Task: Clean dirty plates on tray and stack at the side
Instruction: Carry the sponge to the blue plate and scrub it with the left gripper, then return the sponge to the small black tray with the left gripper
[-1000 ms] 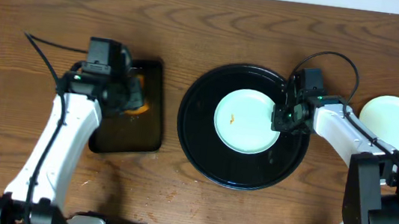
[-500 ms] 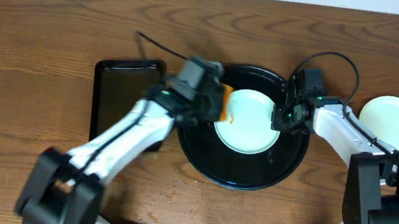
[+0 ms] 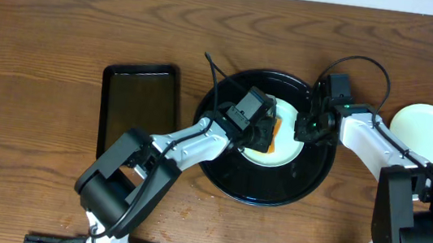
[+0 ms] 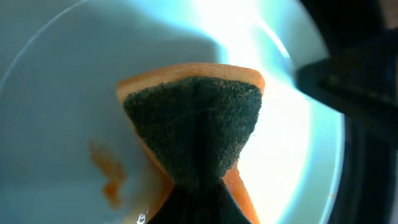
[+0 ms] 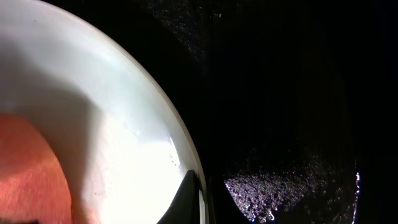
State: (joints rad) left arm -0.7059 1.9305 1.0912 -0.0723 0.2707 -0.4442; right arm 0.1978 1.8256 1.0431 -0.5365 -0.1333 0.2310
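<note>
I need to let go of the orange sponge with my left gripper in the near half of the rectangular black tray (image 3: 141, 140).
A pale mint-blue plate (image 3: 286, 150) lies on the round black tray (image 3: 266, 186). My left gripper (image 3: 267, 133) is shut on an orange sponge (image 3: 273, 138) and presses it on the plate. In the left wrist view the sponge's dark green scouring face (image 4: 194, 127) points at the camera, pinched in my fingers (image 4: 199, 202). An orange smear (image 4: 109, 179) lies on the plate (image 4: 56, 106) to its left. My right gripper (image 3: 308, 130) is shut on the plate's right rim (image 5: 180, 140), with the fingers (image 5: 198, 200) straddling it above the tray (image 5: 292, 93).
A pale plate (image 3: 428, 133) lies on the table right of the tray; I cannot tell whether more are stacked under it. A rectangular black tray (image 3: 138, 113) lies to the left, with no sponge in it. The sponge shows orange at the right wrist view's lower left (image 5: 28, 168).
My left arm has carried the sponge from the rectangular tray rightwards onto the plate on the round tray. The right gripper has stayed on the plate's rim.
</note>
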